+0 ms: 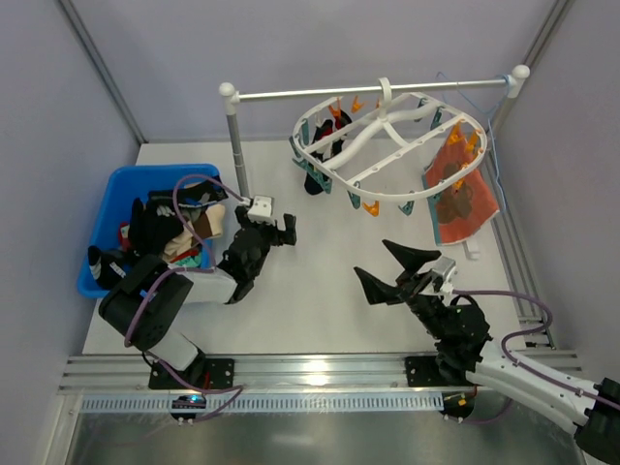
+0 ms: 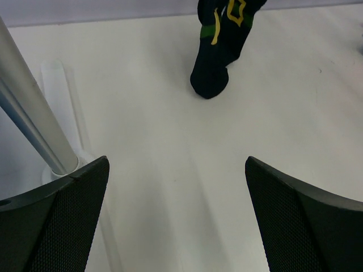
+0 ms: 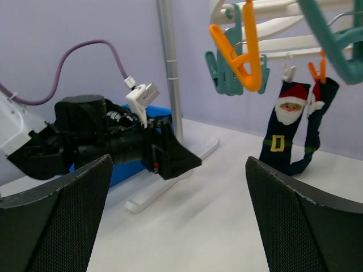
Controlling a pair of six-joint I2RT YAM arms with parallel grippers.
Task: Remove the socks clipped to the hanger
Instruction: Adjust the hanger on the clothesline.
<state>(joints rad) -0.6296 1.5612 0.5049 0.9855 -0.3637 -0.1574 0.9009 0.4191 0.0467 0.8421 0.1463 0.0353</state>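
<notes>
Next, I close my right gripper on the lower end of the orange clip (image 1: 371,211) (image 3: 247,75) at the near side of the white hanger, next to a teal clip.
The white oval hanger (image 1: 387,145) hangs by its hook from the rail, with orange and teal clips round its frame. Two dark navy socks (image 1: 323,160) with a Santa print hang clipped at its left end, toes near the table. They show as the socks (image 3: 292,130) in the right wrist view, and one toe of the socks (image 2: 211,73) shows in the left wrist view. My left gripper (image 1: 274,232) is open beside the rail's post, nothing between its fingers (image 2: 62,221). My right gripper (image 1: 387,271) is open well above the table, in front of the hanger, also holding nothing.
A blue bin (image 1: 116,189) at the left holds several loose socks. The rail stand's post (image 1: 237,145) and foot (image 3: 170,184) stand close to my left gripper. An orange-red flower-print cloth (image 1: 460,189) hangs on a thin blue wire hanger at the right. Empty clips (image 3: 241,54) dangle above my right gripper.
</notes>
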